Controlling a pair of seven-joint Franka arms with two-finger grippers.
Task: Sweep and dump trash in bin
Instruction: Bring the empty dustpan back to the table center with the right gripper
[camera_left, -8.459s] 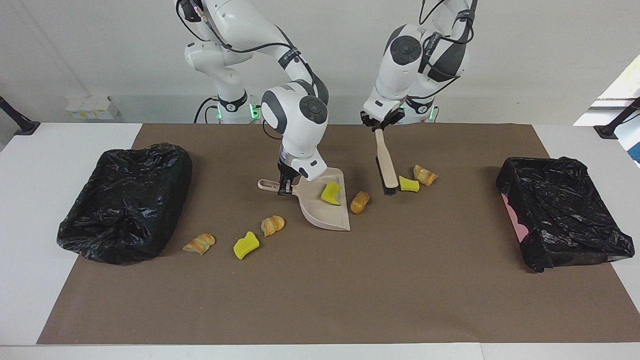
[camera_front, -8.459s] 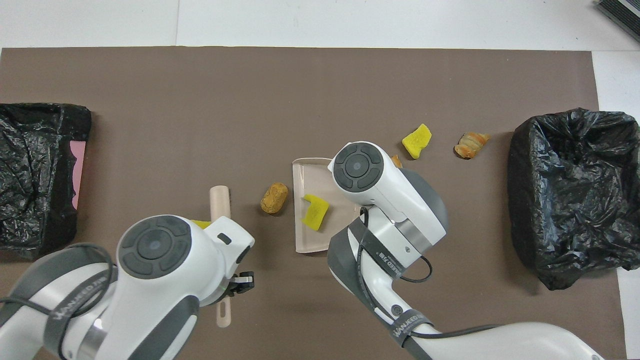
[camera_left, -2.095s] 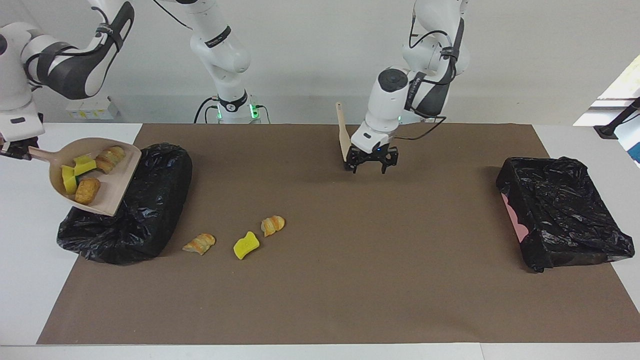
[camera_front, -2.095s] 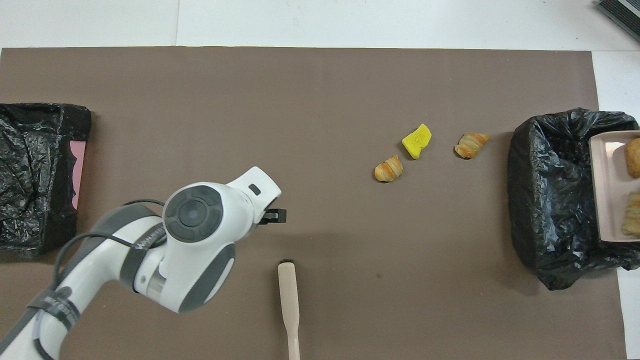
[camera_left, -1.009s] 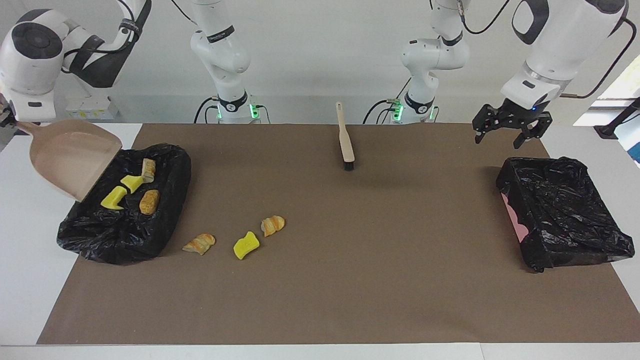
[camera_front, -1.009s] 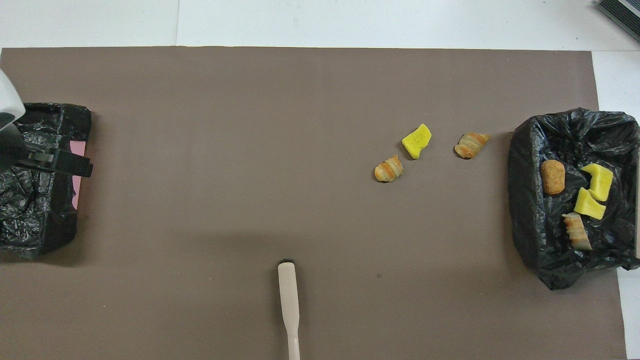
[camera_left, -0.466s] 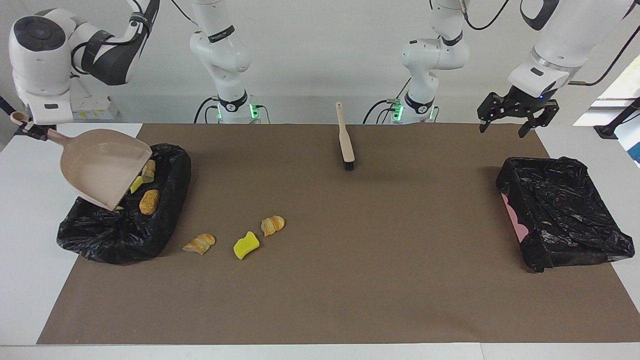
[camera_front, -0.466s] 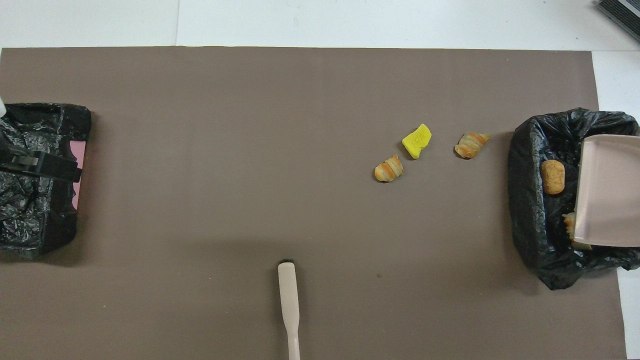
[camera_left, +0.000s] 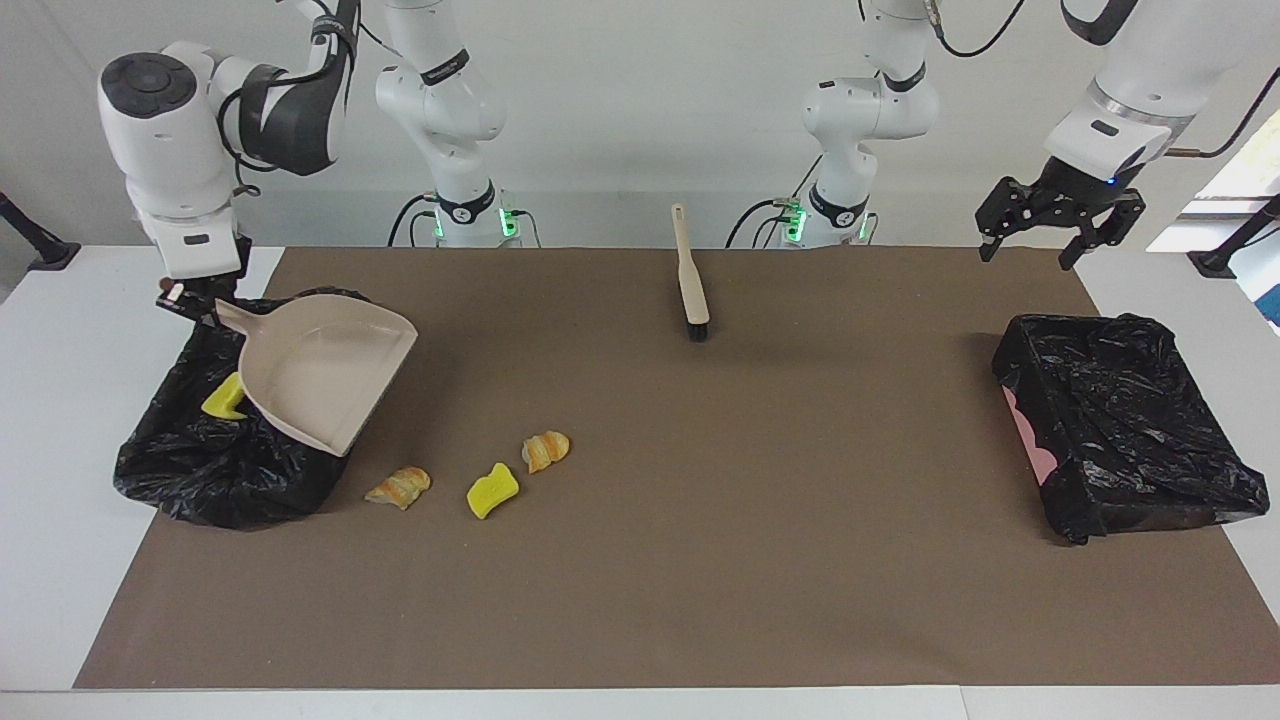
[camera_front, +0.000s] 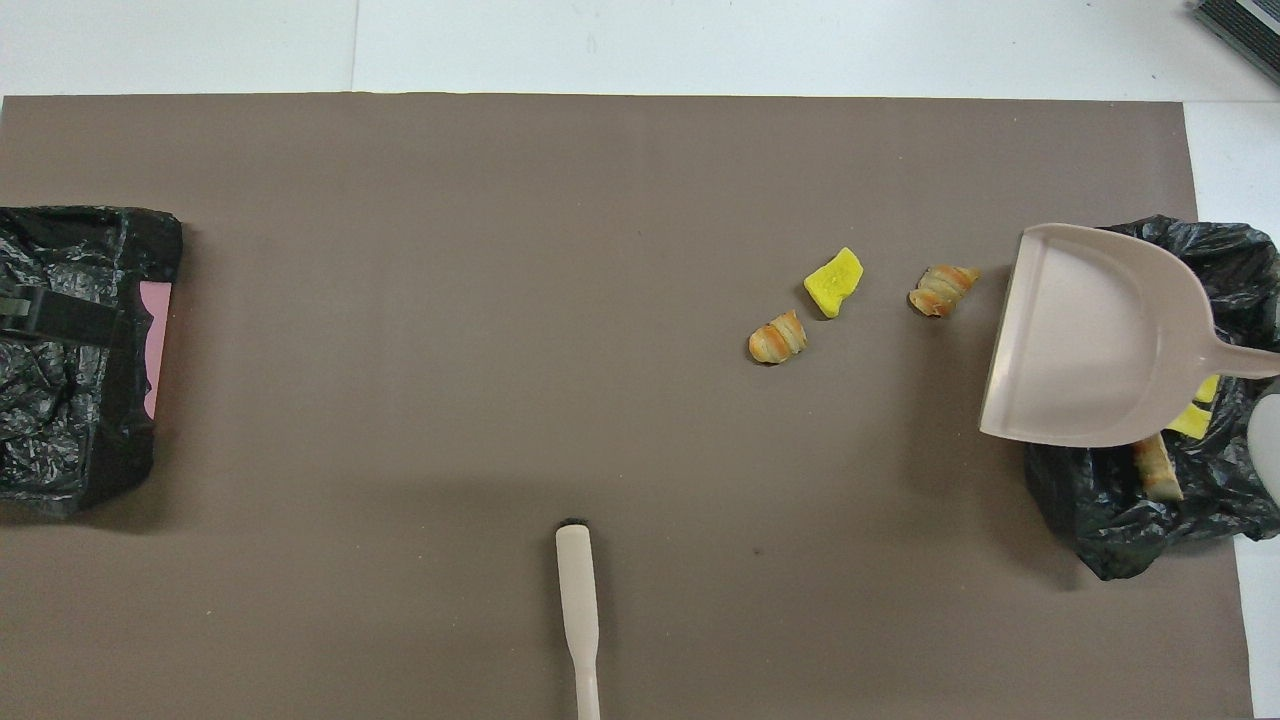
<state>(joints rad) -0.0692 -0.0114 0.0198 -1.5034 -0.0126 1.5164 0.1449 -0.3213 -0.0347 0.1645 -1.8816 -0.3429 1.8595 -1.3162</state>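
Observation:
My right gripper is going to release the beige dustpan, now hanging over the bin's edge, on the bare mat (camera_front: 613, 286) beyond the brush, next to the loose trash.
My right gripper (camera_left: 192, 303) is shut on the handle of the beige dustpan (camera_left: 322, 378), which hangs empty over the edge of the black-bagged bin (camera_left: 225, 475) at the right arm's end. In that bin two yellow chunks (camera_left: 222, 398) and a pastry lump (camera_front: 1155, 468) show beside the pan; the rest of the bin's inside is hidden. On the mat beside the bin lie three pieces of trash: two striped pastry lumps (camera_left: 398, 487) (camera_left: 546, 450) and a yellow chunk (camera_left: 492, 490). The brush (camera_left: 690, 285) lies on the mat close to the robots. My left gripper (camera_left: 1040, 240) waits open, high over the left arm's end.
A second bin lined with a black bag (camera_left: 1130, 430) sits at the left arm's end of the brown mat (camera_left: 700, 560), with a pink wall showing at one side. White table (camera_left: 50, 560) borders the mat.
The right arm has swung the emptied dustpan from its tipped pose over the bin toward the middle of the table and levelled it. The left gripper has drifted slightly up and outward.

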